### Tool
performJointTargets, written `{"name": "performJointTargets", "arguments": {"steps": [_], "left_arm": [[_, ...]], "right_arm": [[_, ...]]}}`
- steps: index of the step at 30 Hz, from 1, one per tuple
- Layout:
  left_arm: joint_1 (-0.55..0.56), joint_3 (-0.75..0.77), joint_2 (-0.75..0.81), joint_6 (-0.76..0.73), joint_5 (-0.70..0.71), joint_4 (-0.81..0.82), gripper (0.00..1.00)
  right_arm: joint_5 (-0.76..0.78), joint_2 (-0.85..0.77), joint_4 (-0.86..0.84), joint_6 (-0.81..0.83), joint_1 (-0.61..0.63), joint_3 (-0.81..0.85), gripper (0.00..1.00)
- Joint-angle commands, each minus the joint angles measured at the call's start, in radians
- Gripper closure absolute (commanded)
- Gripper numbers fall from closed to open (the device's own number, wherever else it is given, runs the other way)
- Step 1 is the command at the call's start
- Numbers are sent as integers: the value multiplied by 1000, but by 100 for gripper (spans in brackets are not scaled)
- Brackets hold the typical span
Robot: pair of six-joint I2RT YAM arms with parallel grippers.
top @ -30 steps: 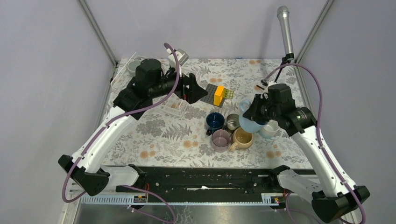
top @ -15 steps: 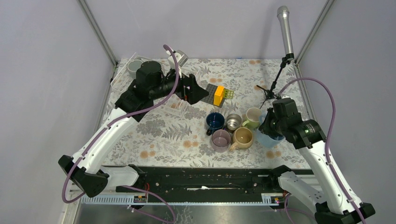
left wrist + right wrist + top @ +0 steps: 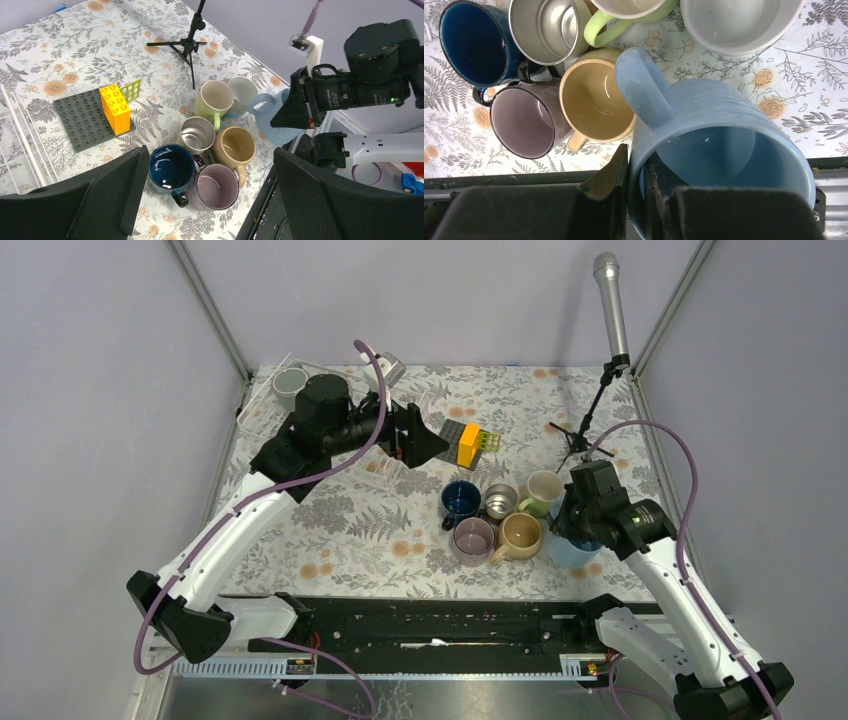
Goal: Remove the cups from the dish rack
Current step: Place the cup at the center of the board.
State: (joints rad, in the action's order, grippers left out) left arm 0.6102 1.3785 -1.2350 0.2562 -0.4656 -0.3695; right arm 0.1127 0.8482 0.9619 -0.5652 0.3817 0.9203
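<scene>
The robot's right gripper will set the light blue cup down close beside the tan cup, in front of the white cup (image 3: 564,565) (image 3: 723,121).
My right gripper (image 3: 636,186) is shut on the wall of a light blue cup (image 3: 724,135), one finger inside and one outside. It holds that cup (image 3: 577,546) just right of the tan cup (image 3: 520,533). Navy (image 3: 460,498), steel (image 3: 499,502), pale green (image 3: 543,490) and mauve (image 3: 473,538) cups stand clustered on the table; a white cup (image 3: 244,91) shows in the left wrist view. My left gripper (image 3: 415,440) hangs open and holds nothing, beside the dish rack (image 3: 262,405), which holds a grey cup (image 3: 290,383).
A dark studded plate (image 3: 452,432) with a yellow block (image 3: 468,443) and a green block (image 3: 489,441) lies behind the cups. A microphone on a tripod (image 3: 585,430) stands at the back right. The table's front edge (image 3: 524,177) is close under the held cup.
The right arm has carried the light blue cup from above the cluster down and to the near right, beside the tan cup. The left arm has barely moved.
</scene>
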Motion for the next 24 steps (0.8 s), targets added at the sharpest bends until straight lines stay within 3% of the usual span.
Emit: {"name": "performJointTargets", "arguments": {"steps": [1, 24], "left_arm": [[0, -7, 36, 3, -32, 69, 1], [0, -12, 26, -15, -68, 67, 1]], "right_arm": [[40, 8, -75, -47, 6, -26, 100], [115, 34, -216, -133, 14, -188, 100]]}}
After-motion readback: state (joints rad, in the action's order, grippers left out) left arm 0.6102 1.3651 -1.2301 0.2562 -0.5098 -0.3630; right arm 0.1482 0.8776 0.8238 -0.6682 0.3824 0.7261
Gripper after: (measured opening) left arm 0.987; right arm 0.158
